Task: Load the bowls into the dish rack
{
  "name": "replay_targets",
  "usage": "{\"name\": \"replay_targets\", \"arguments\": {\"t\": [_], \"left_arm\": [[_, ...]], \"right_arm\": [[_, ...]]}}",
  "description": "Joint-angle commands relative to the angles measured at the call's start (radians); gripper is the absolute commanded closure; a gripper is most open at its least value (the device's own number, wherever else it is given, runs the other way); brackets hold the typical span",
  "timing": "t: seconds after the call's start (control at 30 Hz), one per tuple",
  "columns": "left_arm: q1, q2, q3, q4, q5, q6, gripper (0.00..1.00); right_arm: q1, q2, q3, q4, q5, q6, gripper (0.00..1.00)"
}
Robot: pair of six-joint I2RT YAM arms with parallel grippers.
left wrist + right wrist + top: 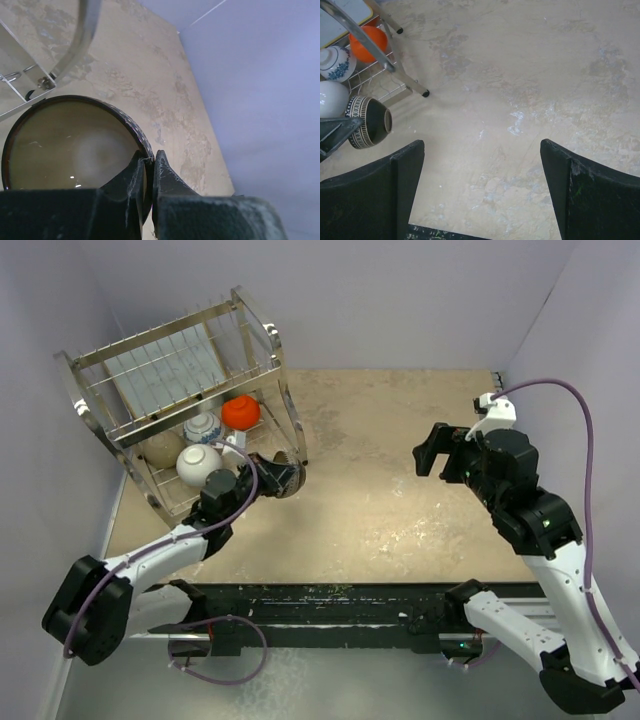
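Note:
Next, the left gripper releases the dark brown bowl on the lower level (pixel 240 445) in front of the orange-red bowl.
The dish rack (pixel 250 340) of shiny metal bars stands at the back left with a pale tray in its upper tier. Its lower tier holds the orange-red bowl (pixel 241 411), the blue-and-white bowl (pixel 202 427), the white bowl (pixel 199 464) and the beige bowl (pixel 160 450). My left gripper (pixel 262 476) is shut on the rim of the dark brown bowl (pixel 70 145), held tilted at the rack's front right corner; it also shows in the right wrist view (pixel 369 122). My right gripper (pixel 482 150) is open and empty above the bare table at the right.
Pale walls close the table at the back and both sides. A rack leg (pixel 425 93) stands beside the held bowl. The black rail with the arm bases (pixel 330 610) runs along the near edge.

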Motion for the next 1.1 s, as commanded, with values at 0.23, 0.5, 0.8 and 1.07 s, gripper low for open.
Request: {"name": "replay_targets", "arguments": {"t": [0.23, 0.5, 0.8, 1.07], "left_arm": [[0.222, 0.186, -0.065, 0.66, 0.266, -0.344, 1.0], [0.337, 0.234, -0.026, 0.714, 0.315, -0.435, 1.0], [0.447, 0.409, 0.067, 0.855, 0.372, -0.553, 1.0], [0.466, 0.534, 0.215, 0.85, 0.38, -0.576, 1.0]], "right_arm": [[-0.002, 0.013, 0.016, 0.032, 0.0, -0.005, 0.01], [-0.002, 0.025, 0.009, 0.044, 0.0, -0.007, 0.01], [-0.002, 0.038, 0.01, 0.056, 0.006, -0.012, 0.01], [-0.004, 0.041, 0.009, 0.053, 0.016, -0.022, 0.01]]}}
